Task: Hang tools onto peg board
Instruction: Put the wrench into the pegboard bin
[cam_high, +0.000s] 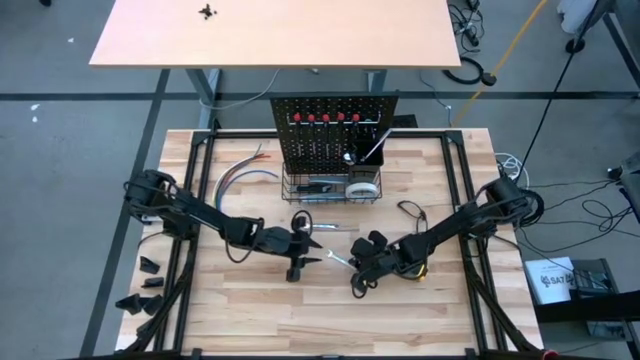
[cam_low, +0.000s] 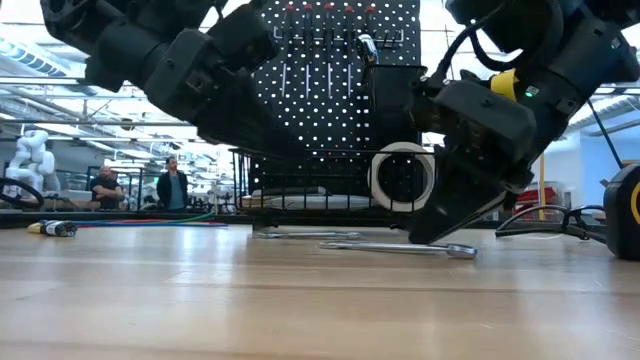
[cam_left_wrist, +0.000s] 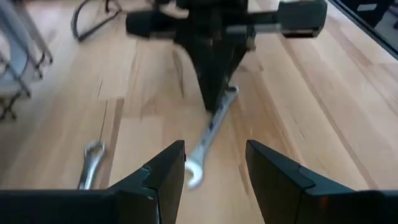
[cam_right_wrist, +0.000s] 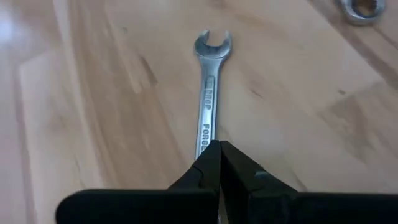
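Note:
The robot's right gripper has its shut fingers above the flat-lying wrench, so it should open them, pinch the wrench's handle (cam_right_wrist: 204, 138) and tip it on edge for the left gripper.
A silver wrench (cam_high: 338, 260) lies flat on the wooden table, in front of the upright black peg board (cam_high: 335, 125). In the right wrist view its open end (cam_right_wrist: 212, 45) points away from my right gripper (cam_right_wrist: 219, 149), which is shut and comes down on the shaft. My left gripper (cam_left_wrist: 214, 171) is open and hovers well above the table, facing the right one. Its fingers are still short of the wrench's open end (cam_left_wrist: 193, 175), above it, and no contact shows. A second wrench (cam_left_wrist: 90, 165) lies nearby on the table. My right gripper's shut fingertips (cam_left_wrist: 214, 102) meet the wrench's shaft (cam_right_wrist: 204, 134) toward its ring end, slanting down from the table's right. No gap shows between the fingers. Whether they pinch the shaft or only rest on it, I cannot tell. The wrench lies flat on the table (cam_low: 400, 247).
A wire basket (cam_high: 330, 188) at the board's foot holds a white tape roll (cam_high: 362, 186). Red-handled screwdrivers (cam_high: 325, 118) hang along the board's top. Coloured cables (cam_high: 245, 170) lie at the far left. People (cam_low: 172, 185) stand in the room beyond.

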